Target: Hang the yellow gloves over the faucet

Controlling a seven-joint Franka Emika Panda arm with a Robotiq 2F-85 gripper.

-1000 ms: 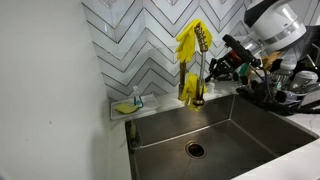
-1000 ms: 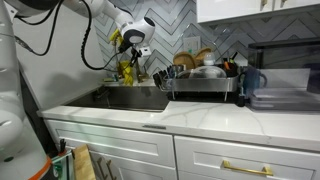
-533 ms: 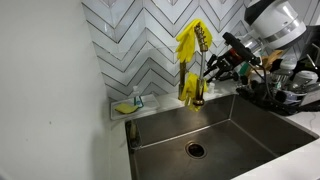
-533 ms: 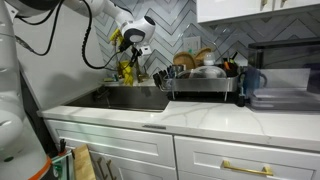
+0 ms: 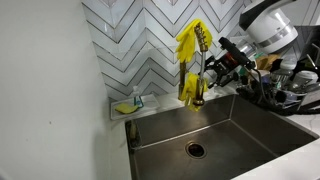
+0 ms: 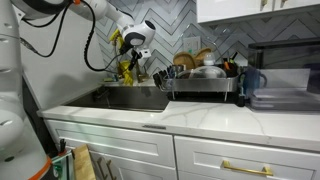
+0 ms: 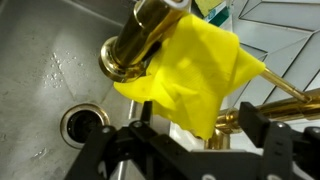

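Note:
I can see one yellow glove low beside the faucet's spout, so next I pinch the glove's near end [image 7: 190, 115] and raise it clear before I hang it from above.
The yellow gloves [image 5: 189, 43] hang draped over the top of the brass faucet [image 5: 197, 88], with their fingers dangling down its side. My gripper [image 5: 212, 68] is just beside the faucet neck, below the gloves. In the wrist view the gloves [image 7: 195, 70] lie over the faucet's spout [image 7: 138, 38]. Their lowest fold dips between my fingers [image 7: 263, 128] without being pinched. The gripper [image 7: 203, 138] is open, its jaws set wide on either side of that fold. In an exterior view the gloves [image 6: 127, 68] show partly behind the gripper [image 6: 137, 52].
The steel sink [image 5: 245, 125] with its drain [image 5: 195, 149] lies below. A small sponge [image 5: 123, 107] and a soap bottle [image 5: 138, 99] sit on the back ledge. A full dish rack [image 6: 203, 82] stands beside the sink, with a dark jug [image 6: 251, 82] further along the counter.
The jaws have opened around the fold of the gloves, which stay draped on the faucet. The arm has shifted slightly.

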